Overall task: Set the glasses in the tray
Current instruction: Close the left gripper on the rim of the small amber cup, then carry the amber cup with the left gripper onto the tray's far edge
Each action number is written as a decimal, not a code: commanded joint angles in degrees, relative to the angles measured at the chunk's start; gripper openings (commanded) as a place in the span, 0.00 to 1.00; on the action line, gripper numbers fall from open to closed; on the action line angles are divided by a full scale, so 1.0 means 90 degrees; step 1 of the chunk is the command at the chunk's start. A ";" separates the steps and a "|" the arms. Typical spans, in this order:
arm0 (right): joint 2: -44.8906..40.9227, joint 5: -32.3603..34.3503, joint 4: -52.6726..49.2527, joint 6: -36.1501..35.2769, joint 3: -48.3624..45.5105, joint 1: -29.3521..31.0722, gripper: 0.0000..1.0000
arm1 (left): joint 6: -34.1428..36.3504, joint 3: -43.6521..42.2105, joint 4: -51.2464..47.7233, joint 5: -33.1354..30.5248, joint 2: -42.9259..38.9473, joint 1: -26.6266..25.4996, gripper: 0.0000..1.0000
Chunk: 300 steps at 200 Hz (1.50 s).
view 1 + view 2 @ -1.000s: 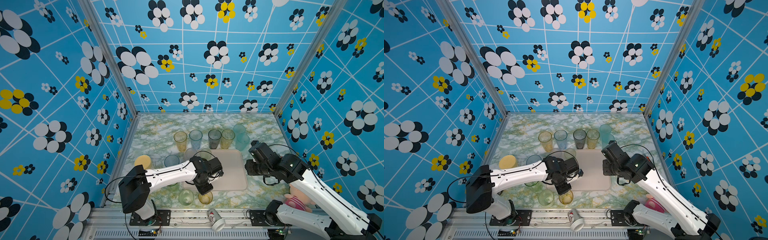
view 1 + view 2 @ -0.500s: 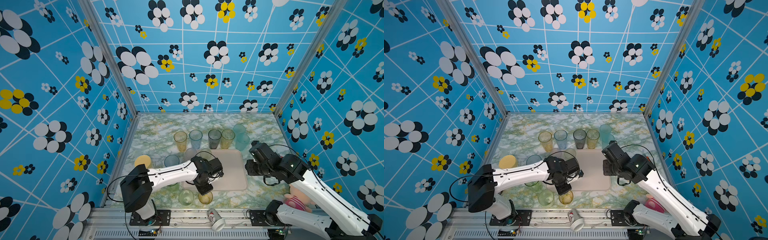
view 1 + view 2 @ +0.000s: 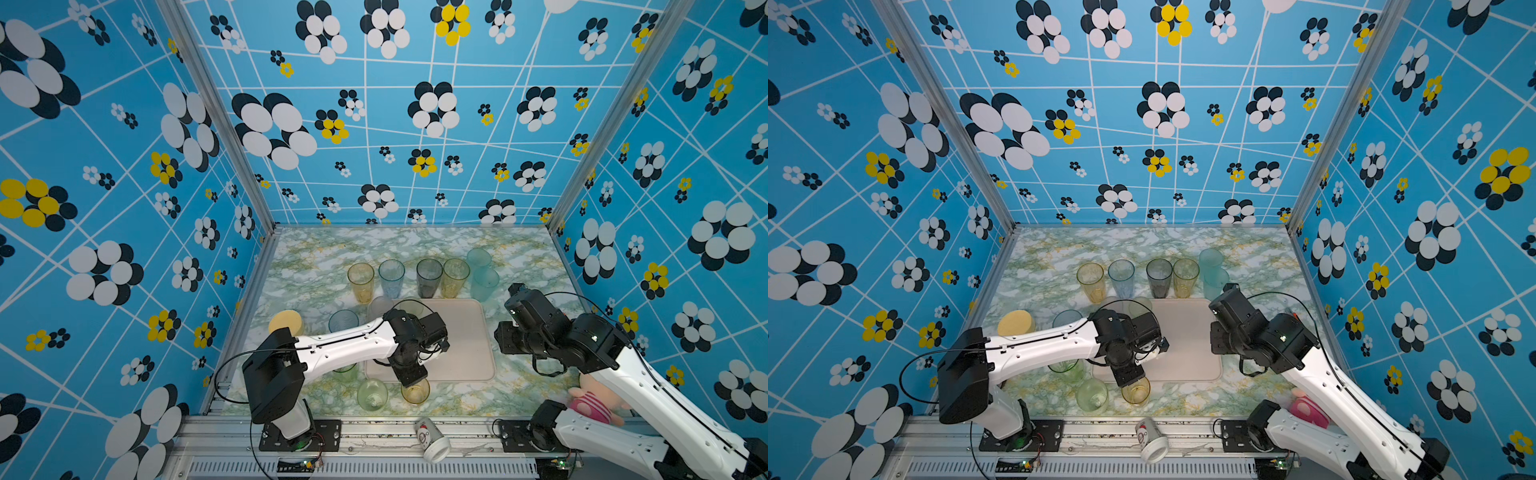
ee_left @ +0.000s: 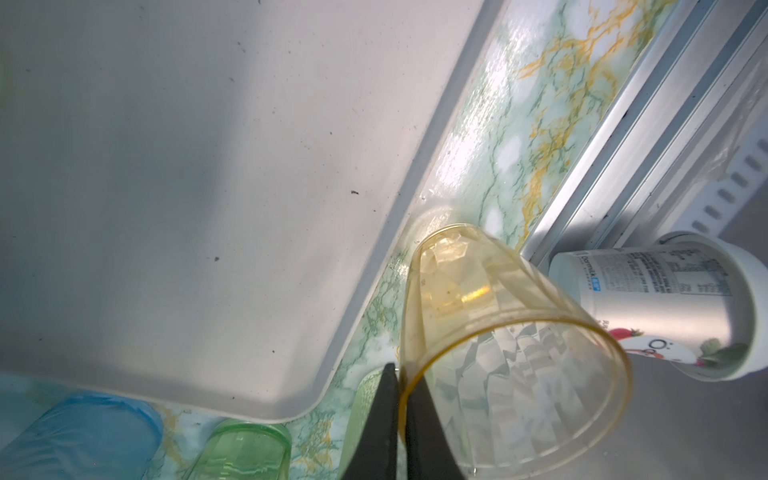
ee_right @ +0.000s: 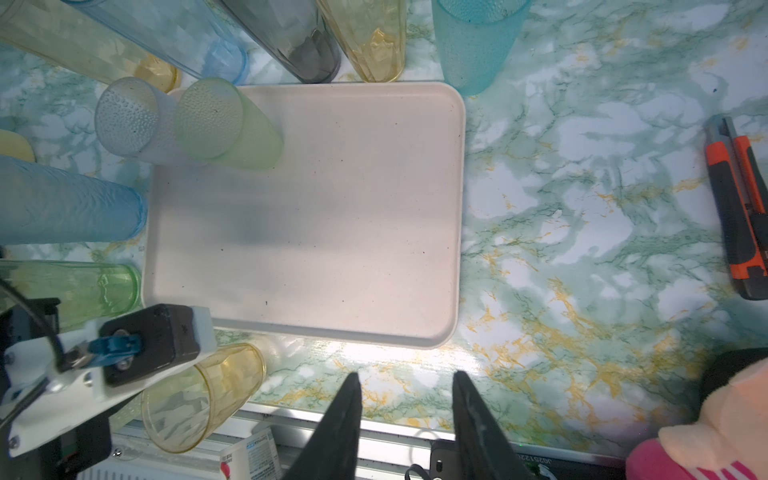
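Note:
Next, my left gripper sets the short amber glass free near the tray's far edge, next to the dotted green glass (image 3: 444, 325).
My left gripper (image 4: 401, 376) is shut on the rim of a short amber glass (image 4: 498, 332), one finger inside and one outside. That glass (image 3: 415, 391) stands off the near left corner of the cream tray (image 3: 465, 345), its base at or just above the marble. A dotted green glass (image 5: 216, 120) stands in the tray's far left corner, with a clear one (image 5: 124, 116) beside it. Several tall glasses (image 3: 429, 276) line the tray's far side. Blue (image 3: 343, 321) and green glasses (image 3: 372, 395) stand to its left. My right gripper (image 5: 404, 374) is open and holds nothing, over the table off the tray's near right side.
A white paper cup (image 3: 432, 440) lies on the front rail, close to the amber glass. A pale-yellow round dish (image 3: 286, 322) sits at the left. An orange utility knife (image 5: 739, 216) and a pink plush toy (image 3: 592, 401) lie on the right. Patterned walls enclose three sides.
My left gripper's jaws have closed onto the amber glass's rim, and the arm has hardly shifted. The right arm has moved slightly to the right.

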 commanded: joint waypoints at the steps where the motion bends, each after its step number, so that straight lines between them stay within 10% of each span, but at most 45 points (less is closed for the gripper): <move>1: -0.0077 0.0229 -0.0195 0.0122 -0.0088 -0.0053 0.39 | 0.0252 0.0551 -0.0410 -0.0060 -0.0012 0.0159 0.06; 164: 0.0026 0.0405 -0.0370 0.0016 0.0173 -0.0245 0.41 | 0.2055 0.5335 -0.1132 -0.0632 0.3115 0.1593 0.06; 300: 0.0243 0.0133 -0.0257 -0.0346 0.0223 -0.0648 0.42 | 0.2290 0.6766 -0.1500 -0.0548 0.4593 0.1696 0.07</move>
